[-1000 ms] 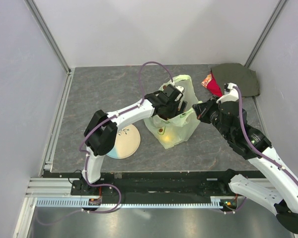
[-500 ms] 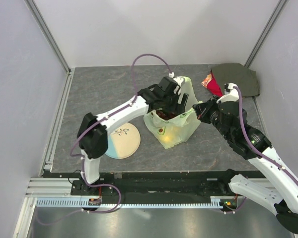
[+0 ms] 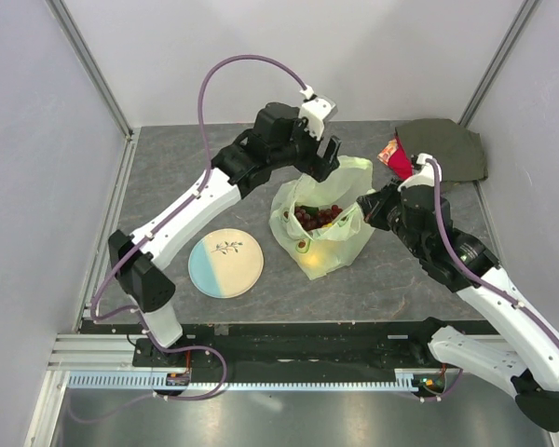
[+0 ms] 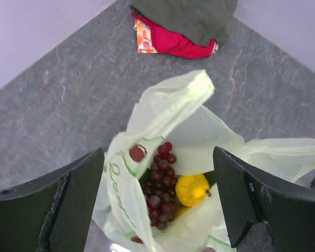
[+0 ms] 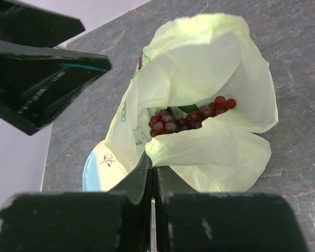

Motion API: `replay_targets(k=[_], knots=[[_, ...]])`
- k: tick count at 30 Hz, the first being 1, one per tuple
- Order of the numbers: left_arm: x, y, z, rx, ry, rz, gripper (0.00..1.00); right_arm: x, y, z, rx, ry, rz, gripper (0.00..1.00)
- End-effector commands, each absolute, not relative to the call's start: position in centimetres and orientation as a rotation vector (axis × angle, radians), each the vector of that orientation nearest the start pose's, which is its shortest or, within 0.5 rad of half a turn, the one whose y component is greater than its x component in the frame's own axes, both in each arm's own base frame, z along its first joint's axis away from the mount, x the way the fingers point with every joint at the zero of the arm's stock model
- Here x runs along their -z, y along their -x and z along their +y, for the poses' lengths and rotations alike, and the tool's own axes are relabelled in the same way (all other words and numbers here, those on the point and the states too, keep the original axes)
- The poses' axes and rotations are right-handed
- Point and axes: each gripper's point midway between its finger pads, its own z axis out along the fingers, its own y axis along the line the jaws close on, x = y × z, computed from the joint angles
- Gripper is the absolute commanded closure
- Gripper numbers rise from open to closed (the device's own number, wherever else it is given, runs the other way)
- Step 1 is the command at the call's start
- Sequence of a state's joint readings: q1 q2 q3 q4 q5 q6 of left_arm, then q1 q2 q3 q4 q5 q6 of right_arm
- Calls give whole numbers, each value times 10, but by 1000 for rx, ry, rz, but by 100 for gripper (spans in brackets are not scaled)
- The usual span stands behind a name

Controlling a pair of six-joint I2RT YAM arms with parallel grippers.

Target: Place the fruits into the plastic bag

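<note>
The robot's left gripper needs to next move to the plastic bag's raised far edge (image 3: 354, 169) (image 4: 172, 109), on the side toward the cloth, and close there.
The pale green plastic bag (image 3: 328, 244) stands mid-table with its mouth open. Inside lie the dark red grape bunch (image 3: 317, 216) and a yellow lemon (image 4: 192, 189); a bit of green fruit (image 5: 188, 108) shows beside the grapes. My left gripper (image 3: 318, 165) hangs open above the far side of the bag's mouth, nothing between its fingers (image 4: 68, 205). My right gripper (image 3: 366, 209) is shut on the bag's right rim and holds it up. In the right wrist view its tips (image 5: 153, 164) pinch the plastic edge. The other fruits are hidden.
A pale round plate (image 3: 225, 263) with a leaf sprig lies left of the bag. A dark green and red cloth (image 3: 438, 149) sits in the far right corner. Walls close in the table on three sides.
My left gripper has lifted out of the bag's mouth and drawn up and back, staying open. The grapes now show uncovered inside the bag. The right gripper kept its hold.
</note>
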State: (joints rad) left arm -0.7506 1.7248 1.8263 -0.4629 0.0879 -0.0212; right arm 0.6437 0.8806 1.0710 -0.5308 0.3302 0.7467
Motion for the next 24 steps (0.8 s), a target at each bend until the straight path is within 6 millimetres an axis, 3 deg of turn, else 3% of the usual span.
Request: replay_targets(k=[1, 8, 12, 19, 23, 24], knots=[[-333, -373, -389, 538, -1065, 1609, 9, -334, -268, 162, -654, -323, 1858, 100], [-324, -391, -408, 490, -1180, 1514, 7, -334, -272, 163, -645, -335, 1862, 100], [-321, -376, -429, 641, -1243, 1471, 7, -331, -274, 165, -632, -328, 1883, 100], [-301, -388, -454, 720, -1222, 1495, 8, -330, -276, 168, -633, -329, 1898, 100], [-287, -391, -465, 783, -1206, 1533, 17, -328, -276, 168, -628, -332, 1906, 100], [-280, -389, -467, 806, -1208, 1551, 23, -328, -277, 169, -628, -334, 1907, 100]])
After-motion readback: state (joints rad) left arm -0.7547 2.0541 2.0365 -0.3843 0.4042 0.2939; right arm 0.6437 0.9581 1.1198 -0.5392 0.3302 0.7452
